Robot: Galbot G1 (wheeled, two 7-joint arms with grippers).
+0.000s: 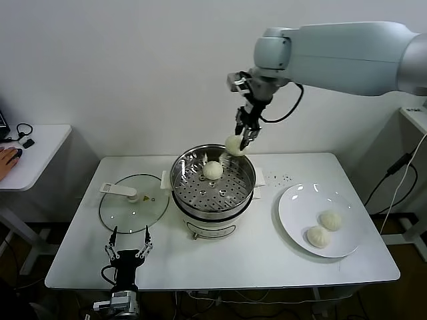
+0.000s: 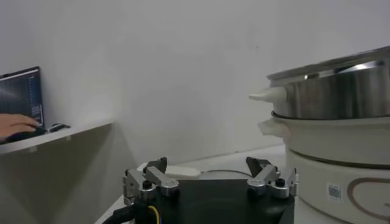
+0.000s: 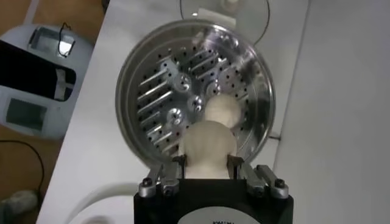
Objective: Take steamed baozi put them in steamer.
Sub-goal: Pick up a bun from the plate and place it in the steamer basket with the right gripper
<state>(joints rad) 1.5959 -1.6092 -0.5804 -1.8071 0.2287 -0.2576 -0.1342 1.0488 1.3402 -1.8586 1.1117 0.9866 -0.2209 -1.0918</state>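
Next, my right gripper puts the held baozi down on the steamer's tray point(image 1: 191, 183) point(image 3: 204, 68) between the other baozi and the glass lid. The held baozi is now over the tray.
My right gripper point(image 1: 241, 141) hangs above the far rim of the steamer point(image 1: 248, 175), shut on a cream-white baozi point(image 1: 234, 145). The right wrist view shows that held baozi point(image 3: 206, 148) pinched between the fingers point(image 3: 178, 165), over the steamer's perforated tray point(image 3: 164, 91). One baozi point(image 1: 213, 170) lies on the tray at the back; the right wrist view has this baozi point(image 3: 220, 111) just beyond the held one. Two more baozi point(image 1: 330, 219) point(image 1: 318, 236) rest on the white plate point(image 1: 293, 207) at the right. My left gripper point(image 1: 128, 244) sits open at the table's front left edge.
The glass lid point(image 1: 134, 203) with a white handle lies flat to the left of the steamer. The steamer's side point(image 2: 341, 91) rises close to my left gripper point(image 2: 210, 172). A side desk point(image 1: 33, 150) with a person's hand stands at the far left.
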